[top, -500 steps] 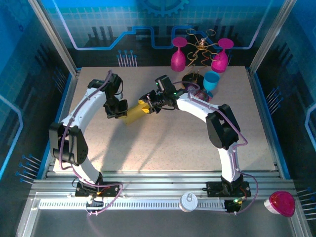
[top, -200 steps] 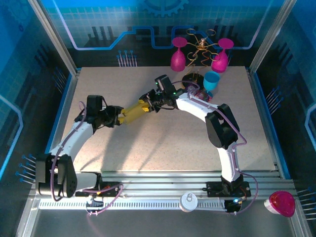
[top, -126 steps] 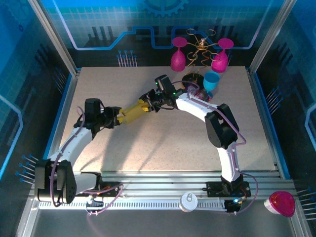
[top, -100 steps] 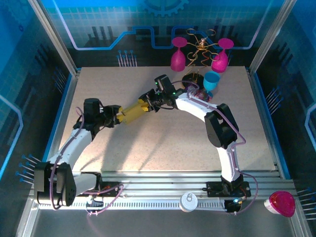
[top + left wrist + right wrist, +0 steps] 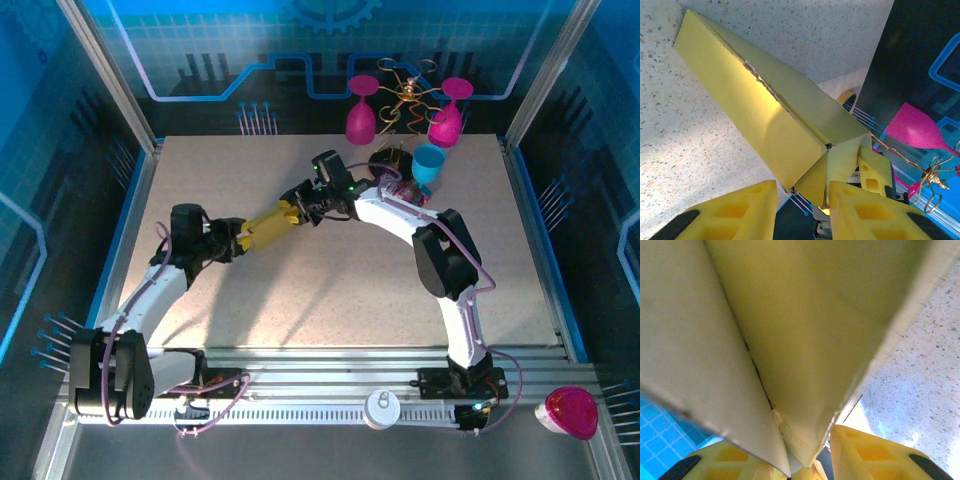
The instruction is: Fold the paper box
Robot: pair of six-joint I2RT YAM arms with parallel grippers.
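Observation:
The box's panels are coming apart at my right gripper, so next my right gripper opens, moves back and pinches the upper end's edges (image 5: 290, 211) while my left gripper keeps holding.
The yellow paper box (image 5: 265, 227) hangs slanted between my two grippers, left of the table's middle. My left gripper (image 5: 238, 238) has the box's lower left end in its jaws. In the left wrist view the box (image 5: 770, 115) runs away over the speckled table, and its end flap lies between my left gripper's (image 5: 802, 187) fingers. My right gripper (image 5: 297, 213) is shut on the upper right end. In the right wrist view the pale panels of the box (image 5: 805, 330) wedge down into my right gripper (image 5: 805, 460).
A blue cup (image 5: 429, 163), two pink goblets (image 5: 361, 112) and a gold wire ornament (image 5: 405, 92) stand at the back right. A dark dish with a purple packet (image 5: 392, 172) sits just behind my right arm. Aluminium frame posts and blue walls ring the table.
My left arm swung down from over the box to its left end, then slid a little left as its jaws narrowed on that end. The right gripper stayed on the other end.

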